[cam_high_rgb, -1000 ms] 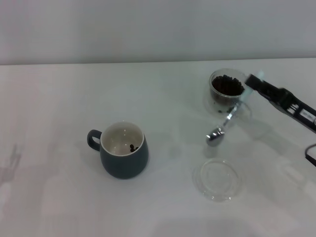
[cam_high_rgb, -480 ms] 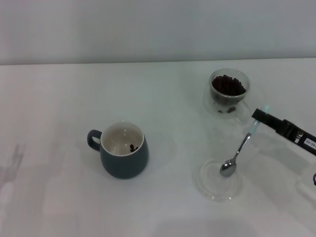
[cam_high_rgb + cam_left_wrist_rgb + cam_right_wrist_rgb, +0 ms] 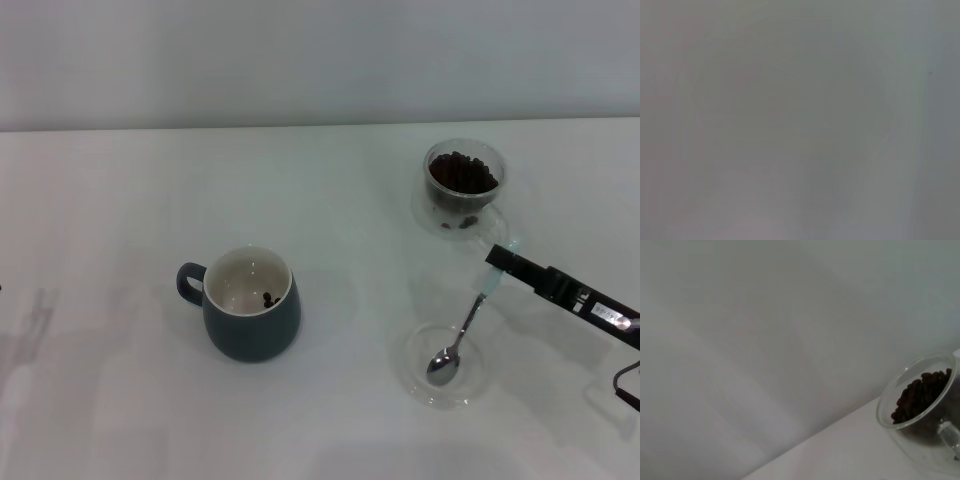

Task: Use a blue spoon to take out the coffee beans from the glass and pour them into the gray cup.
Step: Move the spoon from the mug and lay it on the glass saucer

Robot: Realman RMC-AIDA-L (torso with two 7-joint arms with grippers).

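Observation:
My right gripper should release the blue spoon across the back rim of the flat clear saucer (image 3: 442, 334), bowl inside. The spoon's bowl is now above that saucer and still needs to be lowered first.
My right gripper (image 3: 497, 261) is shut on the pale handle of the silver spoon (image 3: 457, 341), just right of table centre. The spoon slants down and its metal bowl hangs empty above a flat clear saucer (image 3: 414, 380). Behind it, at the back right, stands the glass (image 3: 463, 186) filled with coffee beans (image 3: 461, 173); the right wrist view shows the glass (image 3: 920, 415) and coffee beans (image 3: 920, 397) too. The gray cup (image 3: 250, 304) sits left of centre with a few beans in its cream inside. The left gripper is out of view.
The white table (image 3: 120, 200) ends at a pale wall along the back. The glass stands on a second clear saucer (image 3: 428, 218). The left wrist view is a featureless grey.
The right gripper has carried the spoon from beside the glass toward the front and lowered it, so the spoon's bowl now hangs above the near saucer.

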